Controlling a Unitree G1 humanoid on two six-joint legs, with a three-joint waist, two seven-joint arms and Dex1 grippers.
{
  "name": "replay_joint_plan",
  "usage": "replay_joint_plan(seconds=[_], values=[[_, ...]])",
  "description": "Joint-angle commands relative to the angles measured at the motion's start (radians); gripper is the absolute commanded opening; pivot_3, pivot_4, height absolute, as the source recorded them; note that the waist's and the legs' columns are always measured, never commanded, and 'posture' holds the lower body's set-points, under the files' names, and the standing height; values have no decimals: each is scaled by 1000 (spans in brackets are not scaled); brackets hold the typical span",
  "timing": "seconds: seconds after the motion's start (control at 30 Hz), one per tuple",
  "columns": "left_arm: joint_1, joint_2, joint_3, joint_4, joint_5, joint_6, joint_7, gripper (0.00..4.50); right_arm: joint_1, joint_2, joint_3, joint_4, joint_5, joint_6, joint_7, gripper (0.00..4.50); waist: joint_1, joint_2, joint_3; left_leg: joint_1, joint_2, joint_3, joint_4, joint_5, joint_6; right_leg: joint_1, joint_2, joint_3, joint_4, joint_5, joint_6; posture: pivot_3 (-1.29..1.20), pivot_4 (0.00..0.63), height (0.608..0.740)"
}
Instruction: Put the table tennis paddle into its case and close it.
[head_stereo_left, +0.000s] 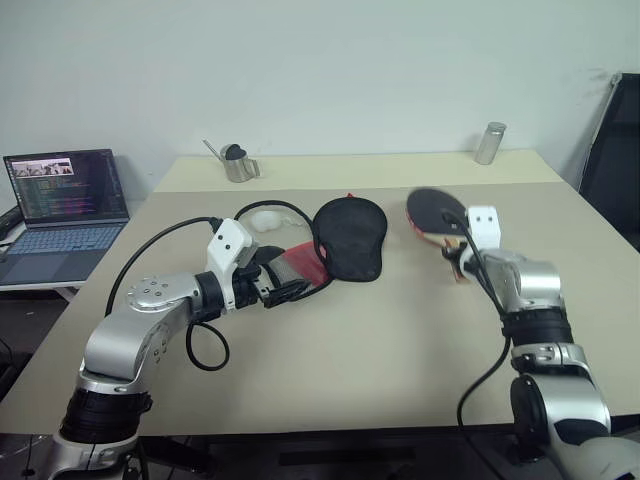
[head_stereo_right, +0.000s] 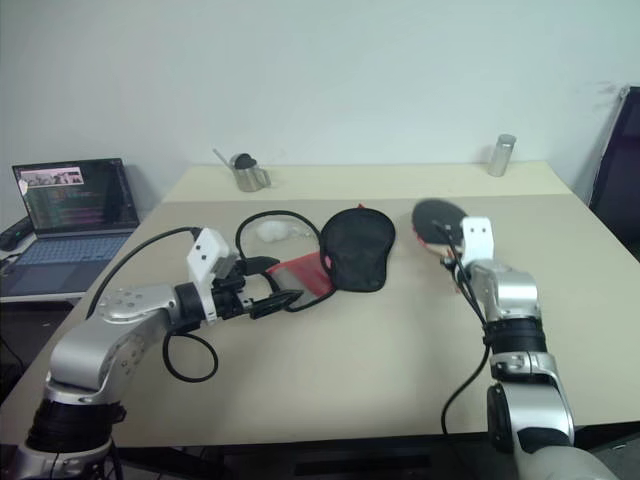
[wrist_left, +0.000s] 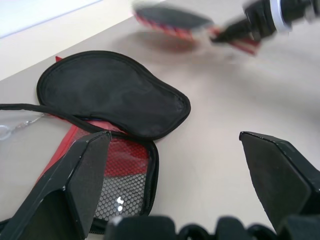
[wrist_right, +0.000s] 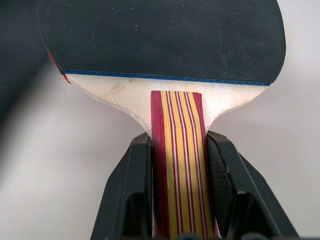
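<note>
Next, my right gripper lets go of the table tennis paddle on the black fabric half of the case (head_stereo_left: 350, 232), next to the red mesh.
The table tennis paddle (head_stereo_left: 434, 210) is off the table at the right, black face up. My right gripper (head_stereo_left: 457, 252) is shut on its striped wooden handle (wrist_right: 176, 165), one finger on each side. The case (head_stereo_left: 350, 237) lies at the table's middle, a black fabric pouch with a red mesh lower part (wrist_left: 122, 165) and white balls in clear plastic beside it. My left gripper (head_stereo_left: 297, 288) stands open just before the case's red end, with nothing between its fingers (wrist_left: 85, 175).
A black cable loops around the left arm. A metal pitcher (head_stereo_left: 238, 163) and a metal cylinder (head_stereo_left: 490, 143) stand on the far table. An open laptop (head_stereo_left: 65, 205) sits at the left, and a dark chair (head_stereo_left: 615, 150) at the right.
</note>
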Motion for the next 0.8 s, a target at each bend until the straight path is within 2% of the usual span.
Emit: replay_joint_plan(seconds=[0.03, 0.13, 0.27, 0.43, 0.6, 0.8], values=[[-11, 0, 4, -10, 9, -29, 10, 4500, -109, 44, -17, -48, 20, -28, -47, 1120, 0, 0, 0, 0, 0, 0, 0, 0, 0, 0, 0, 0, -1, 0, 0, 0, 150, 740], [-14, -5, -1, -2, 12, -36, 11, 4500, -180, 104, -3, 23, 25, -75, -51, 1120, 4, 0, 0, 0, 0, 0, 0, 0, 0, 0, 0, 0, -1, 0, 0, 0, 150, 740], [-12, -17, -12, -3, 21, -43, 19, 4500, -292, 234, 18, 237, 21, -231, -51, 1120, -8, 0, 0, 0, 0, 0, -1, 0, 0, 0, 0, 0, -1, 0, 0, 0, 150, 740], [4, -18, -4, -38, 10, -28, 41, 4500, -354, 341, -6, 507, 23, -416, -81, 1120, -13, 0, 0, 0, 0, -1, -2, 0, 0, -1, 0, 0, -2, 0, 0, 0, 150, 740], [44, -17, 5, -98, -6, -1, 67, 4500, -381, 363, -31, 707, 23, -551, -116, 1120, -11, 0, 0, -2, -1, -2, -3, 0, 0, -1, 0, 0, -3, 0, 0, 0, 150, 740], [75, -5, 16, -142, -16, 27, 93, 4500, -390, 390, -42, 813, 21, -608, -94, 1120, -21, 0, 0, -1, 0, -1, -4, 0, 0, -1, 0, 0, -3, 0, 0, 0, 150, 740]])
